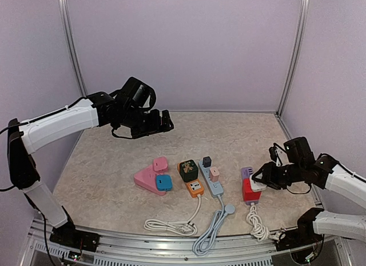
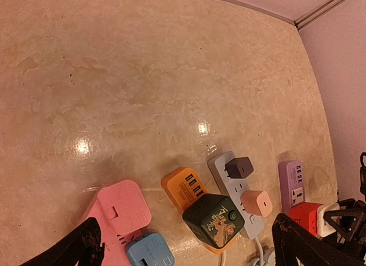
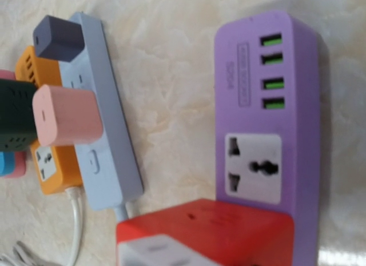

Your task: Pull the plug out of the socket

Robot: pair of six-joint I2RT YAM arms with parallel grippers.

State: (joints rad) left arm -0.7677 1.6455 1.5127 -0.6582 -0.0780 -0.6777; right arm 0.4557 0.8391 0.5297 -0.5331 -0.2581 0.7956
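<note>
The purple strip is far from my left gripper, so next I slide it closer with my right gripper, then regrip the plug's white end [image 1: 257, 185] before I pull.
A red and white plug [image 1: 249, 193] sits in the near end of a purple socket strip [image 1: 246, 173] at the right of the table. My right gripper [image 1: 262, 182] is at the plug's white end, its fingers on either side; whether they press on it does not show. The right wrist view shows the plug [image 3: 211, 229] close below and the strip [image 3: 266, 106], but no fingers. My left gripper [image 1: 163, 122] is open and empty, held high over the back left; its fingers [image 2: 80, 249] stand wide apart. The left wrist view shows the plug [image 2: 306, 214] and the strip [image 2: 291, 183].
A grey-blue strip [image 1: 213, 183] carries a dark plug [image 1: 206, 161] and a pink plug [image 1: 214, 173]. An orange socket [image 1: 195, 187] carries a green cube [image 1: 189, 170]. A pink socket [image 1: 150, 177] carries a blue plug [image 1: 163, 182]. White cables [image 1: 171, 225] lie along the front edge.
</note>
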